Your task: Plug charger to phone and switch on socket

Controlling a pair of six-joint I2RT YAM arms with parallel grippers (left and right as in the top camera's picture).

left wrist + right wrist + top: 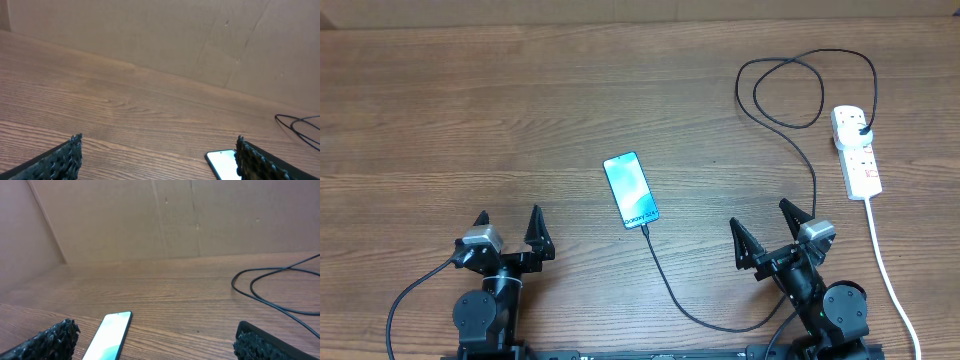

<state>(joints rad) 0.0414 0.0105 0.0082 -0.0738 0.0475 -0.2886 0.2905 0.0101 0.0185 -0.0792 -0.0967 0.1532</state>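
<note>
I need to move my right gripper next to the white socket strip's switch (868, 150) beside the plug and close its fingers there, ready to press.
The phone (631, 190) lies flat mid-table, its teal screen lit. The black charger cable (692, 305) meets the phone's near end, curves past my right arm, loops at the back (790, 90) and ends in a white plug seated in the white socket strip (860, 165) at the far right. I cannot tell whether the tip is inserted in the phone. My left gripper (508, 222) stands open left of the phone. My right gripper (759, 217) is open to the phone's right. The wrist views show the phone (222, 162) (110, 335) just ahead, and nothing sits between the fingers.
The strip's thick white cord (887, 265) runs toward the front edge beside my right arm. A cardboard wall (200, 215) closes off the back of the wooden table (470, 120). The cable loop (270, 287) lies on the wood ahead of my right gripper.
</note>
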